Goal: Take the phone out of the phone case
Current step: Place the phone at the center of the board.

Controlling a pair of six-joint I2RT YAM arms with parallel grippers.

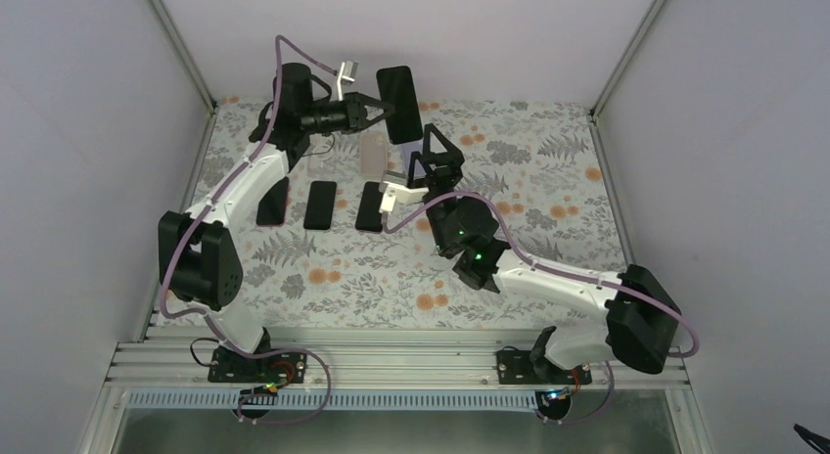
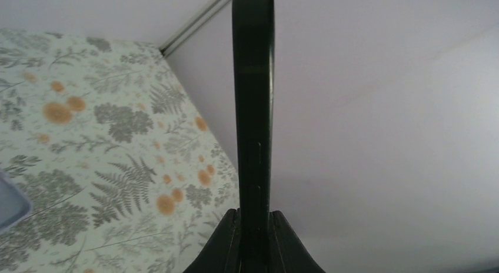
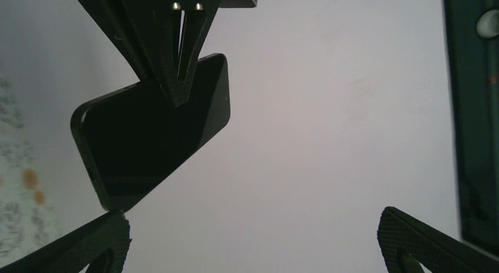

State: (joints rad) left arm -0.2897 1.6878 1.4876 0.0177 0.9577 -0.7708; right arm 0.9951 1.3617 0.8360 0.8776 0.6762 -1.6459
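Observation:
The robot's left gripper needs to release the black phone on the cloth at the phone row's end (image 1: pixel 413 208) by the right gripper.
My left gripper (image 1: pixel 380 109) is shut on the middle of a black phone's long side (image 1: pixel 399 103) and holds it in the air above the back of the table. In the left wrist view the phone (image 2: pixel 253 96) stands edge-on between my fingertips (image 2: pixel 226 237). I cannot tell whether a case is round it. My right gripper (image 1: pixel 438 141) is open and empty, just right of and below the phone. In the right wrist view the phone (image 3: pixel 153 143) hangs from the left gripper's fingers (image 3: pixel 170 43), above my left fingertip (image 3: pixel 88 243).
A clear case (image 1: pixel 373 153) lies on the floral cloth (image 1: pixel 529 190) under the held phone. A pale bluish case corner (image 2: pixel 9 205) shows at the left wrist view's edge. Three black phones (image 1: pixel 319 204) lie in a row at centre left. A dark strip (image 3: pixel 473 108) fills the right wrist view's right edge.

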